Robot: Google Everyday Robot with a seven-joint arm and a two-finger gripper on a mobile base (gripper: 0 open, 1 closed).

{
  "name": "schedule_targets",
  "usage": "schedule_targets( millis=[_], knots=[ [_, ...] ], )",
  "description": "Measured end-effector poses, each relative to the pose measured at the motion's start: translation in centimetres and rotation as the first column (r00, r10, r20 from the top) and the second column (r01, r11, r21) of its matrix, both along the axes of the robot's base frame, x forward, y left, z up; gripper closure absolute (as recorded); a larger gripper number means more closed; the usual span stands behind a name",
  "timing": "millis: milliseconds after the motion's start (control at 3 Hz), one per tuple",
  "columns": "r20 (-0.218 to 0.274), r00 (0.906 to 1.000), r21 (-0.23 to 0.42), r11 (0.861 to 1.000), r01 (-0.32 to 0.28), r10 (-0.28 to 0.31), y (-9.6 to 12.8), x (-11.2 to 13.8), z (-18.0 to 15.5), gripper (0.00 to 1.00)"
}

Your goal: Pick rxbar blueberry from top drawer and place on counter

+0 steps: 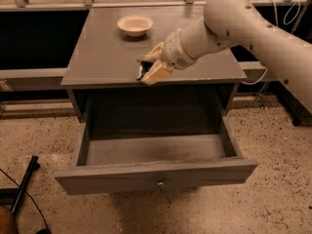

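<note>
The rxbar blueberry, now just above the counter's front edge, will go down from my gripper onto the counter (141,68), where I need to set it near the counter's front edge, in front of the cream bowl.
My gripper (152,66) is shut on the rxbar blueberry (142,70), a small dark blue bar with white print. It holds the bar over the front edge of the counter (107,52), just above its surface. The white arm reaches in from the upper right. The top drawer (156,172) is pulled fully open below, with its round knob (160,183) at the centre of the front panel. Its inside shows only a bare grey floor.
A cream bowl (135,24) stands at the back of the counter. A railing runs behind the cabinet. A black pole (24,189) lies on the speckled floor at the lower left. Cables hang at the upper right.
</note>
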State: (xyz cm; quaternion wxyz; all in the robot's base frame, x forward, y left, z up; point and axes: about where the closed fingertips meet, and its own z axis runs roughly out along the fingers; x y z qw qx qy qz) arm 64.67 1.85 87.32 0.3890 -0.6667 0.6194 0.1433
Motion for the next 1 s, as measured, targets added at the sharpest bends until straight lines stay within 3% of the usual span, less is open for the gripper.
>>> schedule_targets(
  millis=[333, 1000],
  knots=[
    [-0.01, 0.9975, 0.015, 0.997, 0.07, -0.07, -0.5, 2.8, -0.4, 1.0],
    [-0.075, 0.9884, 0.028, 0.991, 0.134, -0.132, 1.3, 6.8, -3.4, 1.0]
  ],
)
